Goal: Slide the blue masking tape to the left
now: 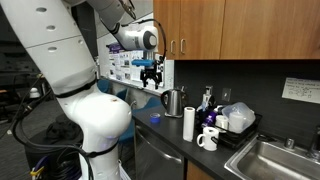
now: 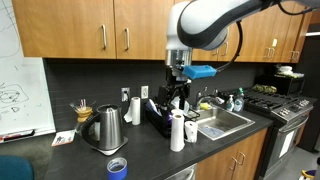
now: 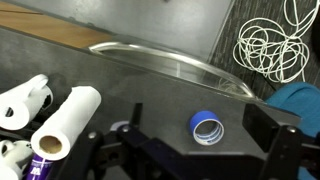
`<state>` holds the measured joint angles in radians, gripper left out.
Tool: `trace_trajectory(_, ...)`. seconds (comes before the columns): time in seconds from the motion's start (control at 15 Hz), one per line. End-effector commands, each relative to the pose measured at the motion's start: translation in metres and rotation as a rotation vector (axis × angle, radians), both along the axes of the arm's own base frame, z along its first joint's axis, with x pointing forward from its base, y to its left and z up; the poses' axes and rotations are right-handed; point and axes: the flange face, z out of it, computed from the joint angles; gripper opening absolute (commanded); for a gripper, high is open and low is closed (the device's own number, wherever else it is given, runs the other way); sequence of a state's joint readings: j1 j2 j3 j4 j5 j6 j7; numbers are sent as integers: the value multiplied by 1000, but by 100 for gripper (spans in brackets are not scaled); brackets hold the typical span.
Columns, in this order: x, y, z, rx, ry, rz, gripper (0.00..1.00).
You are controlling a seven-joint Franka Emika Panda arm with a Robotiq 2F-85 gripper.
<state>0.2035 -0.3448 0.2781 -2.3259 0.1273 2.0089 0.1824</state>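
My gripper's fingers are empty. They should close just above the blue masking tape (image 1: 154, 118) (image 3: 206, 127), because closed fingers can slide the tape along the counter.
The blue masking tape is a small bright blue ring lying flat on the dark counter. It shows in both exterior views (image 1: 154, 118) (image 2: 117, 167) and in the wrist view (image 3: 207, 127). My gripper (image 1: 151, 72) (image 2: 176, 92) hangs high above the counter, well clear of the tape, with its fingers spread and nothing between them. In the wrist view the tape lies between the two dark finger shapes (image 3: 190, 140), far below them.
A steel jug (image 2: 106, 128) (image 1: 172, 101), a white paper-towel roll (image 2: 177, 131) (image 1: 188, 123) (image 3: 62, 124), white mugs (image 1: 208, 138), a dish rack (image 1: 232, 122) and a sink (image 2: 225, 122) stand on the counter. Cupboards hang above. The counter's front edge is near the tape.
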Motion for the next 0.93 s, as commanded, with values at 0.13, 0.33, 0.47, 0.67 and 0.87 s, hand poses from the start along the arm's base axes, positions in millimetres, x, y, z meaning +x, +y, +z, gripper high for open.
trace_trajectory(0.13,13,40,-5,-12,41,73,100)
trace_trajectory(0.33,21,58,-19,-11,37,98,100)
trace_trajectory(0.47,28,67,-31,-12,32,110,100)
trace_trajectory(0.67,40,80,-54,-5,30,116,100)
trace_trajectory(0.87,53,90,-83,-28,32,120,100)
